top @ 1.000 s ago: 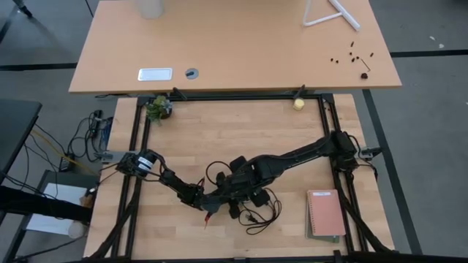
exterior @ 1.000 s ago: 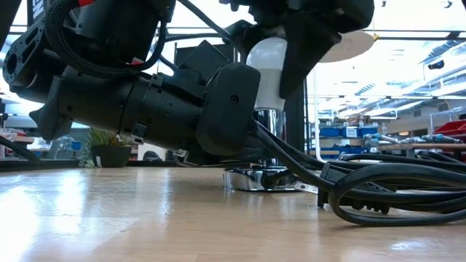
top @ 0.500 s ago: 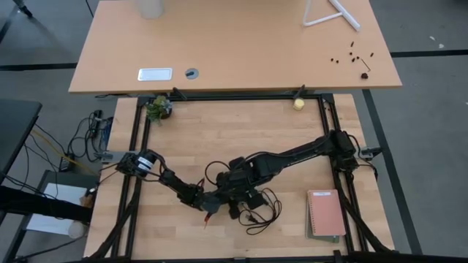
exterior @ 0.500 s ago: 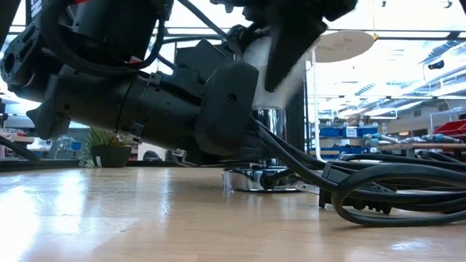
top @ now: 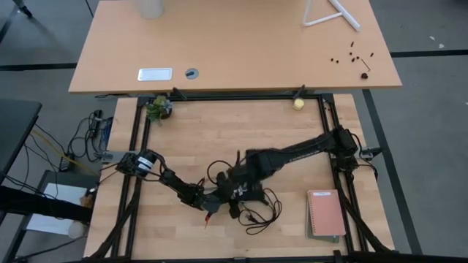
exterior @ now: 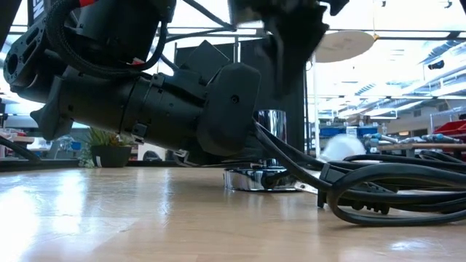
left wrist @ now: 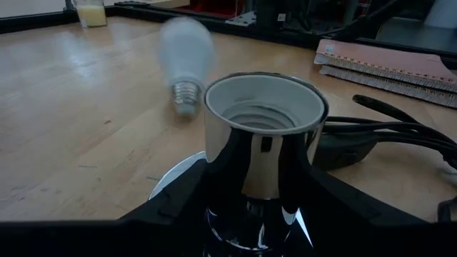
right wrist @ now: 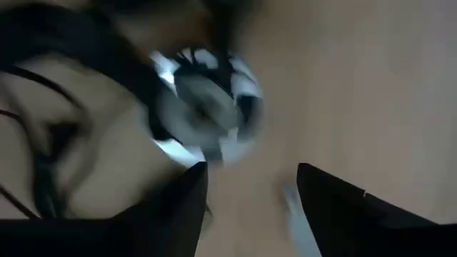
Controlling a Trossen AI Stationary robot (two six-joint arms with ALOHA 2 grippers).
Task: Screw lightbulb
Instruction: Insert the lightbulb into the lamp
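Observation:
I see the lightbulb loose beside the socket, so I need to pick it up with my right gripper and let go of the socket with my left gripper to take the lightbulb's globe (left wrist: 186, 46).
The chrome socket (left wrist: 264, 135) stands upright on its round base disc (exterior: 262, 178), its threaded mouth open, with my left gripper (top: 216, 201) shut on it low down. The white lightbulb (left wrist: 186, 61) is outside the socket. It lies blurred on its side on the table just past the socket, toward the right edge, and shows as a white blur (exterior: 342, 148) behind the cords. My right gripper (right wrist: 250, 193) hangs over the socket (right wrist: 207, 107), pointing down, open, with nothing between its fingers. My left gripper holds the socket's chrome stem (left wrist: 253, 214) low down, just above the base disc, one dark finger on either side. It comes in nearly level from the table's left. The socket stands upright, its base on the table.
Thick black cords (exterior: 393, 189) loop on the table right of the socket. A pink notebook (top: 325, 213) lies near the right front corner. A small potted plant (top: 157, 108) and a yellowish candle in a glass (top: 298, 104) sit at the far edge.
The lightbulb, a second ago upright between my right gripper's fingers above the socket, has come out of them and dropped to the table beside the socket, toward the right. My right gripper has rolled about its downward axis and shifted slightly over the socket.

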